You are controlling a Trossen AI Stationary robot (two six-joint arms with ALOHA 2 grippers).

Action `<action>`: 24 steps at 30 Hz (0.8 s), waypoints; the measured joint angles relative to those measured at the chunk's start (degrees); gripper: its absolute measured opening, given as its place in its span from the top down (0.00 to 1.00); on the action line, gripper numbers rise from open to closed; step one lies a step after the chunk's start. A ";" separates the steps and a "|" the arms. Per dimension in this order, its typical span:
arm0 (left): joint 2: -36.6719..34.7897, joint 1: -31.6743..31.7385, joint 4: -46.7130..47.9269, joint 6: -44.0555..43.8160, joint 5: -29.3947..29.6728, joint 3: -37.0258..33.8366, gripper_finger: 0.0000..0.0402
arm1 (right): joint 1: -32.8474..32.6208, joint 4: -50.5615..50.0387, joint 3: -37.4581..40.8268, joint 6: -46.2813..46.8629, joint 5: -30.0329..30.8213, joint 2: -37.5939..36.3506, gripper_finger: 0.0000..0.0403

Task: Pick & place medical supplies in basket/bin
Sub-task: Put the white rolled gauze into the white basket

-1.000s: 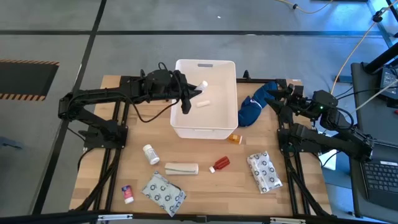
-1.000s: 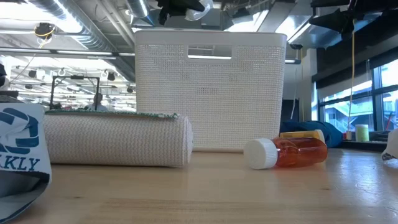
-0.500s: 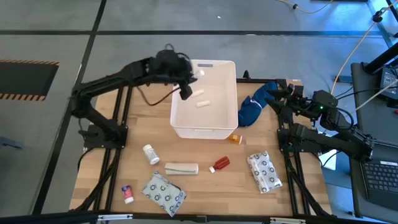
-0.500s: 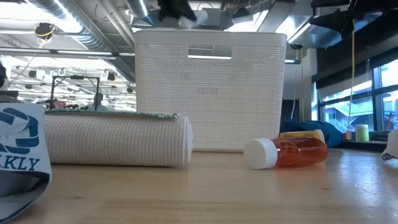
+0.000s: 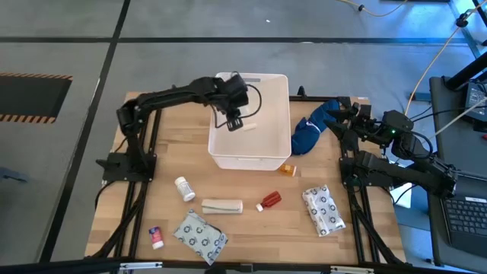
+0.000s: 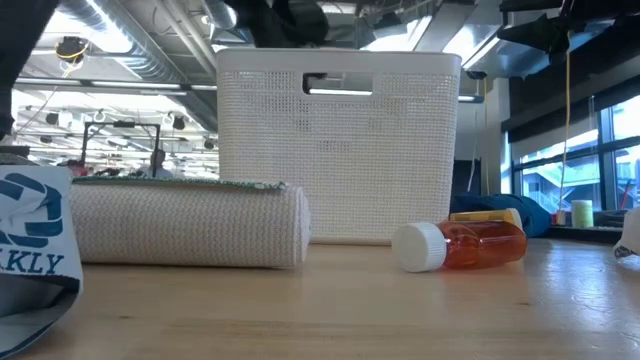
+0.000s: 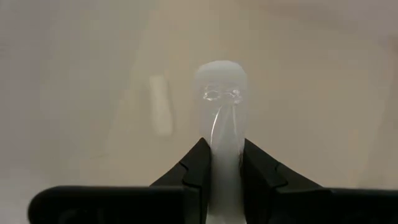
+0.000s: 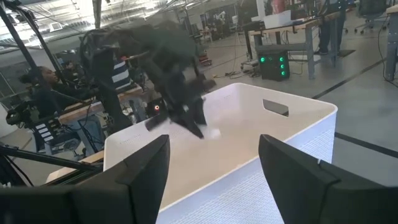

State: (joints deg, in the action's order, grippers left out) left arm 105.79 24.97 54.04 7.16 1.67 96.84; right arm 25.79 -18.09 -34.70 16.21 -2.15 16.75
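Observation:
I will open my left gripper to release its white tube on the white bin's bottom (image 5: pixel 249 130) (image 7: pixel 219 107), between the two other white tubes.
My left gripper (image 5: pixel 234 120) reaches down into the white bin (image 5: pixel 221 156), shut on a small white tube (image 7: pixel 221 93). A second white tube (image 7: pixel 160 106) lies flat on the bin's floor. On the wooden table in front of the bin lie a white pill bottle (image 5: pixel 184 188), a beige bandage roll (image 5: pixel 222 206), a red vial (image 5: pixel 268 201), an orange vial (image 5: pixel 287 169), two dotted packets (image 5: pixel 200 236) (image 5: pixel 323 209) and a small tube (image 5: pixel 156 237). My right gripper (image 8: pixel 214 180) waits open at the table's right, level, facing the bin. My left gripper pinches the white tube between its two fingers, on the tube's near part (image 7: pixel 224 158). The tube runs along the fingers, and its rounded end sticks out past the fingertips. The fingers slant down into the bin from its far left. The tube hangs clear of the bin's floor.
A dark blue cloth bundle (image 5: pixel 308 133) lies between the bin's right wall and my right arm. The bin's tall near wall (image 6: pixel 338 150) stands behind the bandage roll (image 6: pixel 190 225) and the orange vial (image 6: pixel 465 245) in the low view.
My left gripper has moved almost straight down into the bin, tipping steeply downward. It has stayed shut on the white tube, which went with it. In the low view the gripper now shows dark behind the bin's handle slot.

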 joint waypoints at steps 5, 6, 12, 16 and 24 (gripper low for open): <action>3.37 0.25 -0.16 2.75 2.37 0.00 0.87 | 0.02 0.01 0.00 0.00 0.00 0.00 0.38; 3.96 0.43 0.02 3.35 2.78 0.00 0.87 | 0.01 0.01 0.00 0.00 0.00 0.00 0.38; 6.73 1.75 -1.53 3.84 6.01 0.00 0.86 | 0.01 -0.01 0.00 -0.01 0.01 0.00 0.38; 9.27 2.30 -5.16 5.90 5.35 0.83 0.86 | 0.01 -0.01 0.00 0.00 0.02 0.00 0.38; 15.61 3.85 -4.16 8.04 3.67 6.73 0.86 | 0.02 -0.01 0.00 -0.09 0.02 0.00 0.38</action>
State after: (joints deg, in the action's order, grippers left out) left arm 121.40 28.83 49.87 15.20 5.34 103.57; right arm 25.80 -18.10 -34.70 16.12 -2.13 16.75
